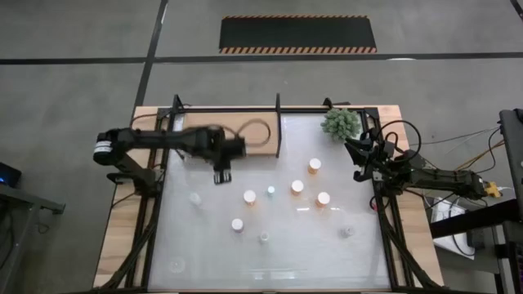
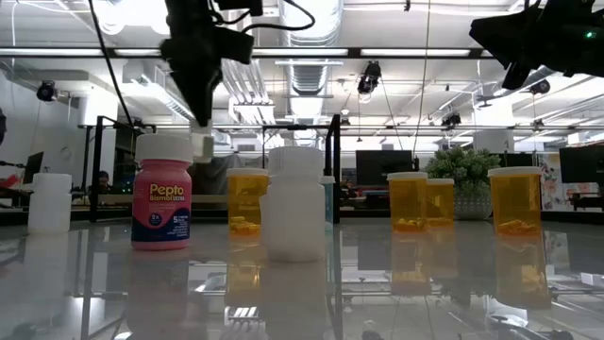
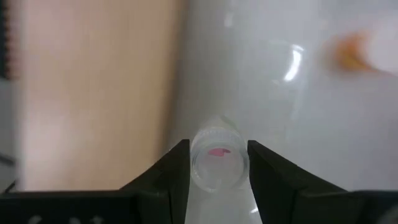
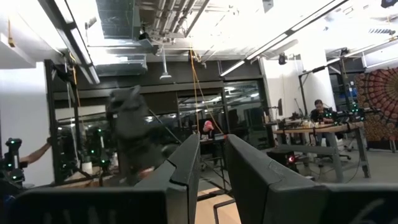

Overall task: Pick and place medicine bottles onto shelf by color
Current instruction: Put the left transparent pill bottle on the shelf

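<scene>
Next, my left gripper lets go of the clear medicine bottle on the wooden shelf (image 1: 218,126) (image 3: 68,152) near the shelf's far edge.
My left gripper (image 1: 221,173) hangs over the table's far left part, beside the wooden shelf (image 1: 233,122), shut on a small clear medicine bottle (image 3: 217,165) with something pink inside. Other medicine bottles stand upright on the white tabletop: orange ones (image 1: 315,165) (image 1: 297,187) (image 1: 324,198), a white-capped one (image 1: 237,224) and a clear one (image 1: 196,198). My right gripper (image 4: 212,140) waits at the table's right edge, raised toward the room, its fingers slightly apart with nothing between them. My left gripper pinches the clear bottle between its two fingers, one on each side of its upper part (image 3: 194,163). The fingers come from above, pointing steeply down. The bottle stays upright below them, lifted clear of the table (image 2: 202,145).
A spiky green plant (image 1: 340,122) stands at the far right corner. A pink Pepto bottle (image 2: 161,194) and a white bottle (image 2: 294,203) stand near the front. Black frame bars (image 1: 279,131) edge the shelf and the table's sides.
</scene>
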Controlling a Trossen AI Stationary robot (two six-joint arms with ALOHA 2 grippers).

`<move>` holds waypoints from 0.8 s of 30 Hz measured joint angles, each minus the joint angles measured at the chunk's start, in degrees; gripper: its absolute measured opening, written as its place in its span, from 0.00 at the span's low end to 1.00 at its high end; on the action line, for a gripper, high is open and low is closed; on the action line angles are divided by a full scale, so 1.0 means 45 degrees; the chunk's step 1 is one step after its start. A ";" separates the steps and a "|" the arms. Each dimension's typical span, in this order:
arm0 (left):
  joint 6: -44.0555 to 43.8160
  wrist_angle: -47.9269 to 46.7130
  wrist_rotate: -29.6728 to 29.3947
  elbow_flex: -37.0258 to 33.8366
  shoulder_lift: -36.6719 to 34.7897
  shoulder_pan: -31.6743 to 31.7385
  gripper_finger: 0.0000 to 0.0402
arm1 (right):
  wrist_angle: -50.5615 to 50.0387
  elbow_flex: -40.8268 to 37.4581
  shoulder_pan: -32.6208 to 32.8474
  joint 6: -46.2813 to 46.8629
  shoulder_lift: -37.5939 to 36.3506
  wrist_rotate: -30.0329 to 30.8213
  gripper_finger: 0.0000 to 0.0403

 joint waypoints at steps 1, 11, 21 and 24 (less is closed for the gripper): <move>-0.0009 -0.0030 -0.0253 0.0235 -0.0010 0.0412 0.30 | 0.0000 0.0000 0.0000 0.0025 0.0000 -0.0006 0.17; -0.0171 0.0635 -0.0963 0.0508 -0.0039 0.5012 0.30 | 0.0000 0.0000 0.0000 0.0149 0.0000 -0.0035 0.17; 0.0007 0.2091 0.0983 -0.0012 0.0073 0.8045 0.30 | -0.0005 0.0000 0.0000 0.0184 0.0000 -0.0053 0.17; 0.0039 0.2537 0.1223 -0.0103 0.0073 0.8147 0.30 | -0.0005 0.0000 0.0000 0.0165 0.0000 -0.0053 0.17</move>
